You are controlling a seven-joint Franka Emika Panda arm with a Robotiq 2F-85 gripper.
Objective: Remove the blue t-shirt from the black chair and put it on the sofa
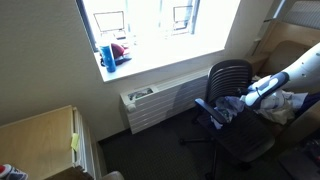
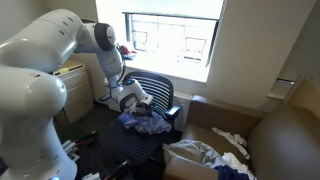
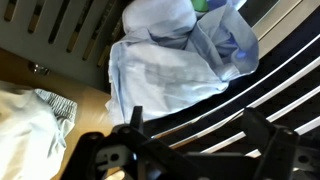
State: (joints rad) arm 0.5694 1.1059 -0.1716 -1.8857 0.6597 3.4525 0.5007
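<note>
The robot's gripper needs to close on the green print [image 1: 235,105] [image 3: 200,5] of the blue t-shirt, where the cloth is bunched up on the black chair.
The blue t-shirt [image 1: 226,108] lies crumpled on the seat of the black chair [image 1: 232,73]; both also show in an exterior view, the shirt [image 2: 148,123] on the chair [image 2: 158,90]. In the wrist view the shirt [image 3: 170,70] is pale blue and bunched over the chair's slats [image 3: 270,70]. My gripper [image 3: 195,135] is open and empty, its two fingers spread just short of the shirt's edge. It hovers beside the shirt in both exterior views [image 1: 246,99] [image 2: 133,101]. The brown sofa [image 2: 285,140] stands next to the chair.
White clothes [image 2: 200,155] lie on the sofa seat, also in the wrist view [image 3: 25,125] with a striped cloth [image 3: 56,103]. A radiator [image 1: 160,100] and a window sill with items [image 1: 112,55] are behind the chair. A wooden cabinet [image 1: 40,140] stands nearby.
</note>
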